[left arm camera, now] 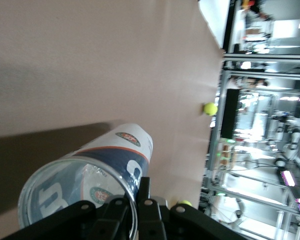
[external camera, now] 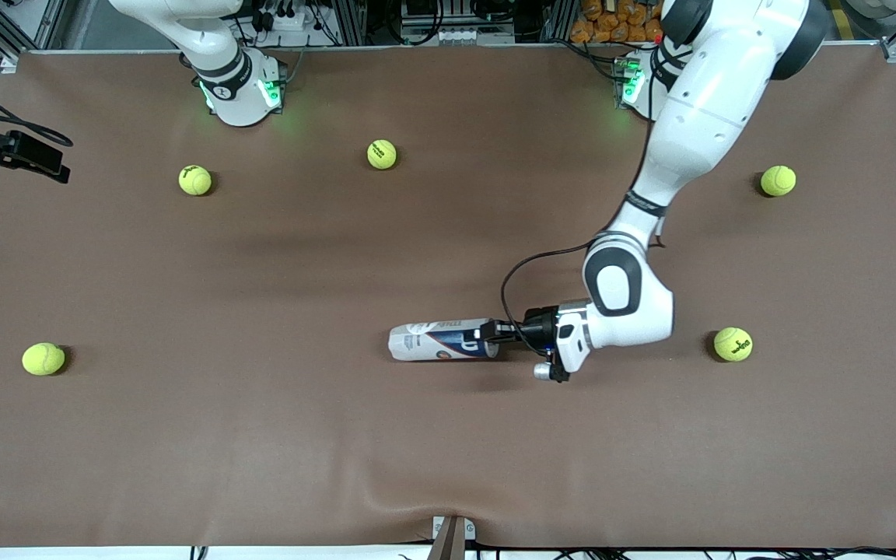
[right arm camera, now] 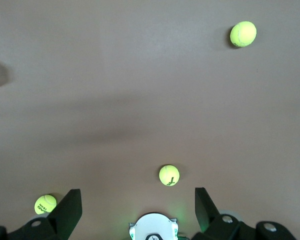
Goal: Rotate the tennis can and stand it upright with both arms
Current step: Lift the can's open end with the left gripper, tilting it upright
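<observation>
I need to use my left gripper to set the tennis can down upright and let it go on bare brown table a little closer to the arm bases (external camera: pixel 465 288).
The tennis can (external camera: pixel 442 341) lies on its side near the middle of the table, a clear tube with a white and dark-blue label. Its open, silvery-rimmed end points toward the left arm's end of the table. My left gripper (external camera: pixel 491 333) is shut on that rim. In the left wrist view the can (left arm camera: pixel 90 170) fills the lower part. One finger (left arm camera: pixel 149 197) is outside the wall and the other is inside, with the gripper (left arm camera: pixel 135 202) pinching the rim. My right gripper (right arm camera: pixel 137 212) is open and empty, high over the table near its own base, and is at the left edge of the front view.
Several yellow-green tennis balls lie loose on the brown table. One ball (external camera: pixel 733 344) is beside the left arm's elbow, and others (external camera: pixel 382 154) (external camera: pixel 195 180) lie near the right arm's base (external camera: pixel 242 93).
</observation>
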